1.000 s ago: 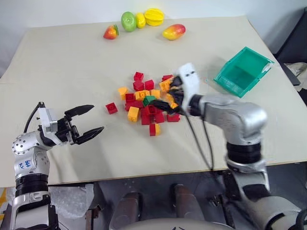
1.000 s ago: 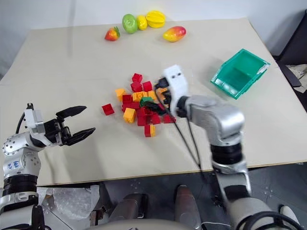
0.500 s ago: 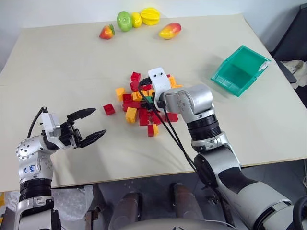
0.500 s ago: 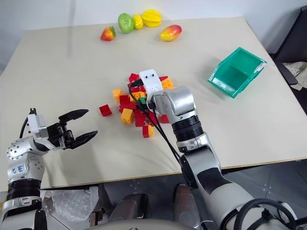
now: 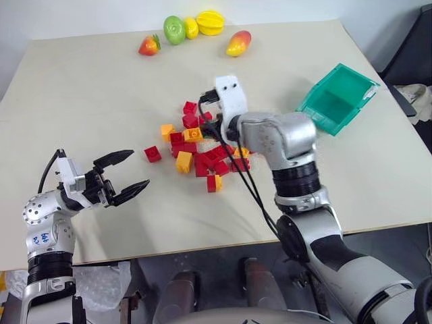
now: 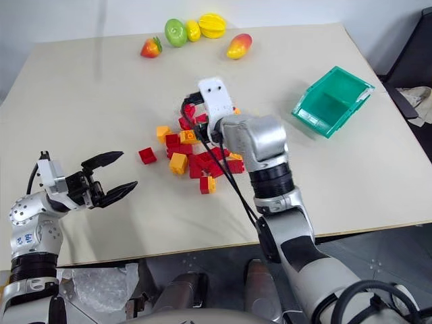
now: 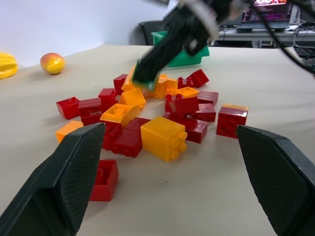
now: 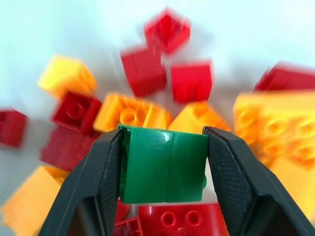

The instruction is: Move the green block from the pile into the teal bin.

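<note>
The robot's right gripper should release the green block on the teal bin's bottom, toward its near side.
The green block [image 8: 165,164] is clamped between the two black fingers of my right gripper [image 8: 164,132], which is shut on it just above the pile [image 5: 199,152] of red and orange bricks. From the left wrist view the block [image 7: 146,81] hangs a little over the bricks at the tip of the right gripper [image 7: 147,73]. My left gripper [image 5: 128,174] stands open with nothing in it, over bare table left of the pile. The teal bin [image 5: 335,99] sits tilted at the right of the table, well apart from the pile.
Several toy fruits [image 5: 196,30] lie along the table's far edge. A single red brick [image 5: 152,154] lies apart on the left of the pile. A dark chair [image 5: 412,54] stands beyond the table's right edge. Bare table [image 5: 88,88] surrounds the pile.
My right gripper has closed on the green block and risen slightly off the pile, shifting toward the far side. The left arm has stayed put.
</note>
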### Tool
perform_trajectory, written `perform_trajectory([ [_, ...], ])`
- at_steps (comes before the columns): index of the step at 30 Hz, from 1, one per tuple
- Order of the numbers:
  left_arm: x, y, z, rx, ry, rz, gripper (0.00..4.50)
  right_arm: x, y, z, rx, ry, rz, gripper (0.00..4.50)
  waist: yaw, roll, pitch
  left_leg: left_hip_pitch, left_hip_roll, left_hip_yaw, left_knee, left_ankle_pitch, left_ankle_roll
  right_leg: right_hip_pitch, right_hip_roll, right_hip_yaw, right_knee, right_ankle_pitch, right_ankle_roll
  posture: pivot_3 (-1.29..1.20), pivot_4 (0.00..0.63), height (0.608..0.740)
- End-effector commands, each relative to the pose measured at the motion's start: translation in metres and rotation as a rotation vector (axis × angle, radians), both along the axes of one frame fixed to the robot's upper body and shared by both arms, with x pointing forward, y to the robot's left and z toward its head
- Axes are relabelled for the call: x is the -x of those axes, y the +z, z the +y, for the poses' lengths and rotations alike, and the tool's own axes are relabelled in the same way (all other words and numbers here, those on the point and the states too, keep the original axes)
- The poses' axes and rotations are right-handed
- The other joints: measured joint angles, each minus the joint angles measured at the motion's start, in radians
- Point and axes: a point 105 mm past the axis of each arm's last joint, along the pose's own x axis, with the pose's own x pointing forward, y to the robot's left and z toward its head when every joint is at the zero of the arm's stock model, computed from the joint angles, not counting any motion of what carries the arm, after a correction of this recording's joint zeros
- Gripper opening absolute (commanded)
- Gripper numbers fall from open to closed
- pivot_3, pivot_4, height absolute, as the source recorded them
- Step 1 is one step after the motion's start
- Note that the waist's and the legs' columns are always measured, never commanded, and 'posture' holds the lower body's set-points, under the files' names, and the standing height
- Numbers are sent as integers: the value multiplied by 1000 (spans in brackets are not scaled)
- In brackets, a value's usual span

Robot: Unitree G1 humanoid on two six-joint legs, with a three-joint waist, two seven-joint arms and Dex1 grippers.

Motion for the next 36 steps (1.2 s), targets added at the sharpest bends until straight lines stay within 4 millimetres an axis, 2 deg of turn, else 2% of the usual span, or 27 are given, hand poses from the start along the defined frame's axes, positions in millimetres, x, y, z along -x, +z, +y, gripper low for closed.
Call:
perform_trajectory([
  [1,-3,10,-9,-3,-23,-35,4500,15,23,-10,-69,56,-89,2194,1,0,0,0,0,0,0,0,0,0,0,0,0,0,0,0,150,740],
  [4,-10,12,-24,-6,-62,-30,4500,16,38,-39,-80,16,-168,2194,8,0,0,-1,0,0,1,0,0,0,0,0,0,0,0,0,150,740],
  [7,-19,15,-37,-13,-80,-28,4500,9,50,-73,-43,-71,-274,2194,14,0,0,-1,-1,1,2,0,0,0,0,0,-1,0,0,0,150,740],
  [9,-23,17,-43,-17,-82,-27,4500,6,55,-88,-13,-98,-328,2194,18,0,0,-1,-1,1,1,0,0,0,0,0,-1,0,0,0,150,740],
  [10,-28,18,-50,-20,-80,-25,4500,0,59,-106,32,-148,-370,2194,20,0,0,-1,-1,2,1,0,0,0,0,0,-1,0,0,0,150,740],
  [12,-42,23,-68,-36,-66,-21,4500,-12,68,-161,133,-328,-458,2194,26,0,0,-1,-2,4,1,0,0,-1,1,1,-1,0,0,0,150,740],
  [13,-47,24,-73,-44,-53,-19,4500,-14,72,-178,158,-384,-488,2194,31,-1,0,-1,-4,5,1,0,0,-1,0,1,-1,0,1,0,150,740],
  [17,-68,40,-96,-49,-3,-36,4500,-28,75,-234,267,-605,-532,2194,30,-1,0,-1,-4,7,1,0,1,0,0,2,-3,1,2,0,150,740],
  [19,-76,52,-110,-32,-3,-46,4500,-34,72,-251,289,-652,-535,2194,28,-1,0,-1,-4,9,2,0,1,0,1,3,-3,1,2,0,150,740],
  [21,-80,58,-121,-39,-15,-55,4500,-40,67,-260,300,-665,-528,2194,23,-1,0,-1,-3,11,1,1,1,-1,1,4,-4,1,2,0,150,740],
  [23,-84,60,-131,-63,-28,-51,4500,-46,62,-261,294,-647,-524,2194,19,-1,0,0,-2,13,1,1,1,-1,2,5,-4,1,2,0,150,740],
  [26,-96,70,-156,-87,-43,-38,4500,-60,45,-258,286,-575,-507,2194,19,-1,0,0,-2,14,1,1,1,-2,2,6,-4,1,2,0,150,740],
  [28,-101,73,-168,-104,-60,-28,4500,-64,44,-262,278,-571,-516,2194,23,-1,1,-1,-3,14,2,1,1,-1,2,6,-4,2,3,0,150,740],
  [29,-100,72,-171,-112,-78,-27,4500,-64,46,-265,286,-580,-527,2898,24,-1,1,-1,-3,14,2,1,2,-1,2,6,-5,2,4,0,150,740],
  [30,-99,72,-173,-116,-92,-27,4500,-65,48,-267,291,-586,-535,3055,25,-1,1,-1,-3,14,2,1,2,-1,1,6,-5,2,4,0,150,740],
  [34,-95,71,-173,-115,-120,-14,4500,-61,60,-268,281,-573,-570,4321,24,-1,1,-1,-1,14,1,1,2,-2,1,6,-6,2,4,0,150,740],
  [36,-93,70,-170,-125,-120,-15,4500,-58,65,-267,284,-560,-591,4458,24,-1,1,-1,-1,14,1,1,2,-2,1,6,-6,2,4,0,150,740],
])
